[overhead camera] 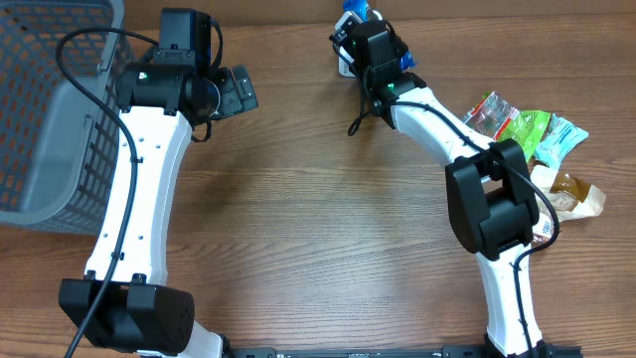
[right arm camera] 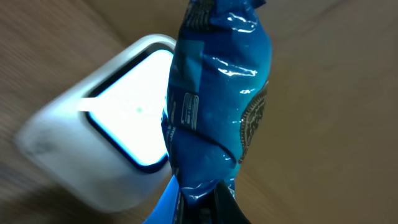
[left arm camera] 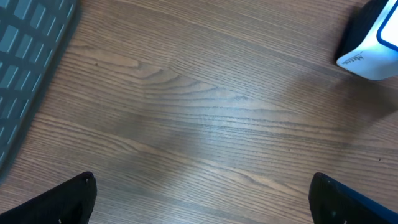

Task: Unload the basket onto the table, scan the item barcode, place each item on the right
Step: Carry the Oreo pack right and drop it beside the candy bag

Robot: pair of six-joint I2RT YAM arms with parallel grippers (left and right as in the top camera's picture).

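Next, my right gripper releases the blue snack packet on the table [overhead camera: 511, 183] between the green and brown packets. The blue packet now hangs beside the barcode scanner.
A shiny blue snack packet [right arm camera: 217, 106] hangs in my right gripper [right arm camera: 208, 202], whose jaws are shut on the packet's lower end. Its white label faces the white barcode scanner [right arm camera: 106, 149], whose window glows just behind and to the left. From overhead, the right gripper [overhead camera: 376, 48] is at the table's far edge, with bits of the blue packet [overhead camera: 356, 12] showing around it and the scanner [overhead camera: 343, 66] mostly hidden under it. My left gripper [overhead camera: 238, 91] hovers open over bare wood, its fingers [left arm camera: 74, 199] wide apart with nothing between them. The scanner [left arm camera: 373, 43] sits off to the left gripper's right.
A grey mesh basket [overhead camera: 50, 109] stands at the far left, and its corner [left arm camera: 25, 68] shows in the left wrist view. A pile of snack packets [overhead camera: 527, 134] in green, red and brown wrappers lies by the right arm's elbow.
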